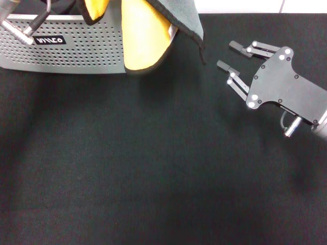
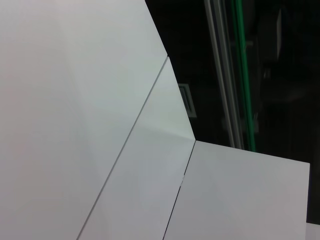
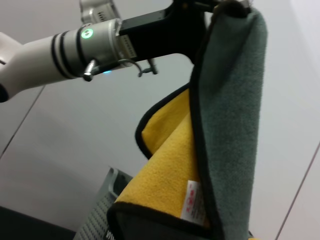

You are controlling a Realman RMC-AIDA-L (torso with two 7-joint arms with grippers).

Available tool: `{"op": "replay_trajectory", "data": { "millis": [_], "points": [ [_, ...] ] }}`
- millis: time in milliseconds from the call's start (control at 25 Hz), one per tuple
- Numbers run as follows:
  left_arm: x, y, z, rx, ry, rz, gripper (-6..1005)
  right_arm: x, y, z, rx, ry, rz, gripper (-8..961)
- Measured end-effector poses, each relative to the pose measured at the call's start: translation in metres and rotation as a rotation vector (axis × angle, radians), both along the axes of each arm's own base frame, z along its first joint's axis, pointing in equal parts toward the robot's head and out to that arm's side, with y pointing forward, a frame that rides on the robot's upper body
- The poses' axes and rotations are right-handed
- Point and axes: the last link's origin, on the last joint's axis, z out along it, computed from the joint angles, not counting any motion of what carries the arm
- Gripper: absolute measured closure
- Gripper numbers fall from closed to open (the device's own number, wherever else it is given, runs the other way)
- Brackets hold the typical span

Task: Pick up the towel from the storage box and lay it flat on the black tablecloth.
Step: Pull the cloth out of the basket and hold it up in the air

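Observation:
My right gripper's open fingers are short of the towel's hanging grey corner, so my right gripper should reach in and take that grey corner (image 1: 203, 57) before my left gripper opens.
The towel (image 1: 145, 41) hangs folded above the table, yellow-orange face inward and grey face (image 3: 230, 100) outward, with dark trim and a small white tag (image 3: 192, 200). Its lower end dangles in front of the storage box (image 1: 66, 51), a light grey perforated basket with a black label (image 1: 49, 40). In the right wrist view my left gripper (image 3: 227, 6) is shut on the towel's top edge. My right gripper (image 1: 230, 56) hovers open over the black tablecloth (image 1: 153, 163), to the right of the towel and apart from it. The left wrist view shows none of these things.
The storage box stands at the back left of the black cloth. White wall panels (image 2: 75, 100) rise behind the table, with a dark gap and a green strip (image 2: 243, 75) beside them.

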Motion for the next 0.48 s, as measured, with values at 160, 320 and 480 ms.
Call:
{"op": "replay_trajectory", "data": {
  "millis": [160,320,480],
  "points": [
    [0.0003,0.0002,0.0002,0.0,-0.001,-0.001,943,0.0017,-0.0008,-0.0014,-0.006,-0.006,-0.002,651],
    [0.0016,0.0003,0.0004,0.001,-0.007,-0.005,943,0.0029,0.0006,-0.0023,-0.007,-0.011,-0.011,624],
    [0.0025,0.0001,0.0,0.0,-0.01,-0.009,942,0.0025,0.0066,-0.0042,-0.005,-0.029,-0.025,387]
  ]
}}
